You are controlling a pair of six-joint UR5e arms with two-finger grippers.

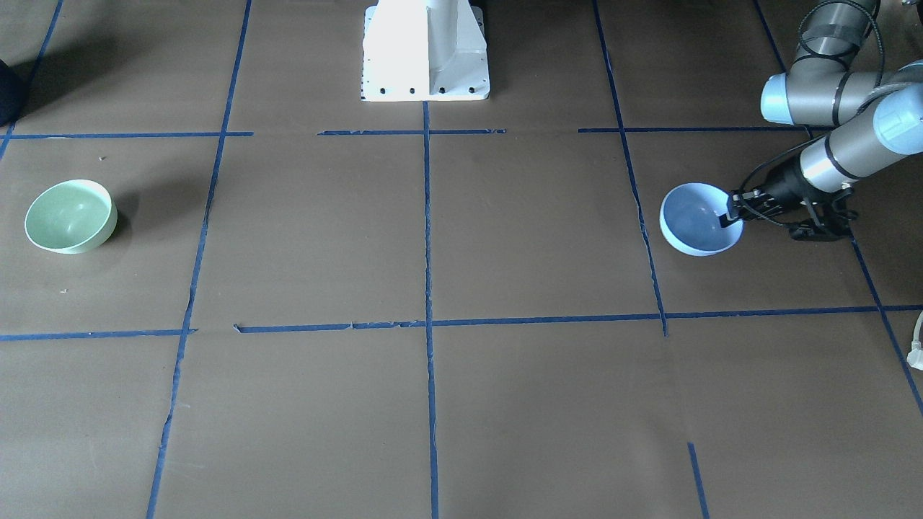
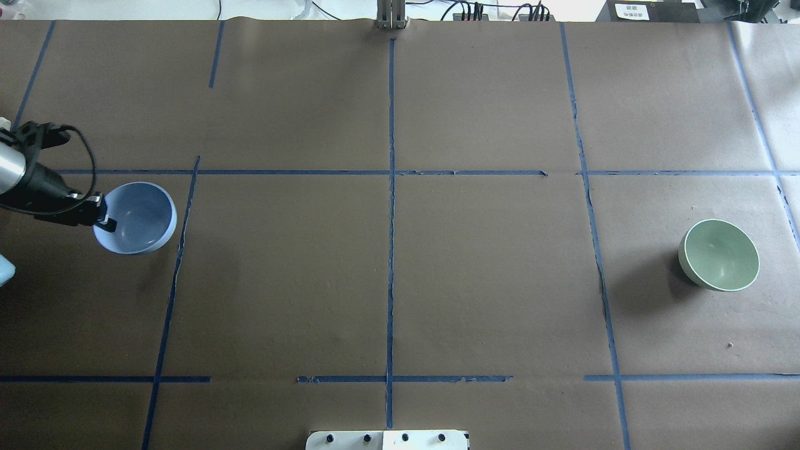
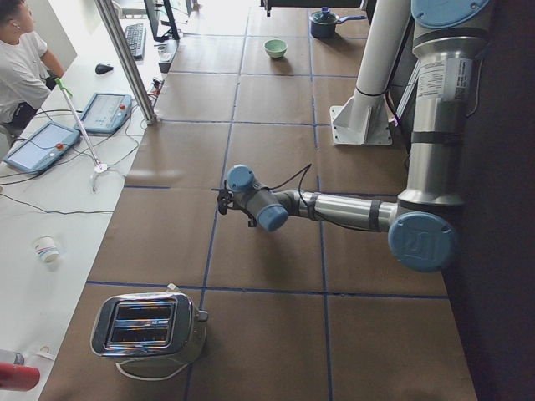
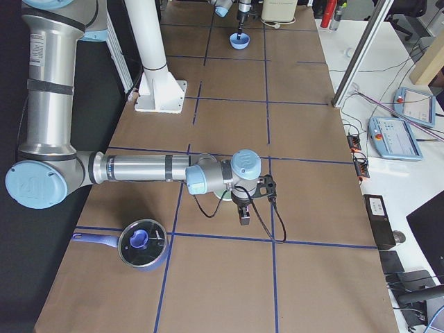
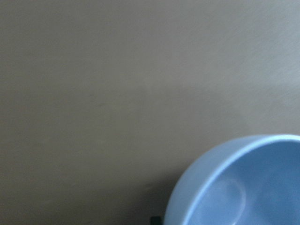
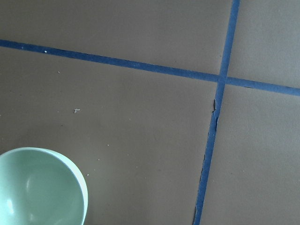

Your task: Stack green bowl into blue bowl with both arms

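The robot's left gripper will release the blue bowl on the middle blue tape line (image 1: 425, 204), near the white pedestal.
The blue bowl (image 2: 139, 217) is held up above the table's left end, tilted a little. My left gripper (image 2: 105, 219) is shut on its near rim, one finger inside and one outside. This also shows in the front view, bowl (image 1: 696, 225) and gripper (image 1: 730, 214). The left wrist view shows part of the bowl and the table. The green bowl (image 2: 720, 254) stands upright at the table's right end (image 1: 70, 215), and it fills the lower left corner of the right wrist view (image 6: 37, 187). My right gripper (image 4: 243, 209) hangs high above the green bowl, in the right view only; I cannot tell whether it is open or shut.
The white pedestal (image 1: 425, 50) stands at the robot's side of the table. A blue pot with a glass lid (image 4: 142, 243) sits near the right arm. A toaster (image 3: 150, 328) stands beyond the left arm. Blue tape lines (image 2: 391, 187) mark the brown table.
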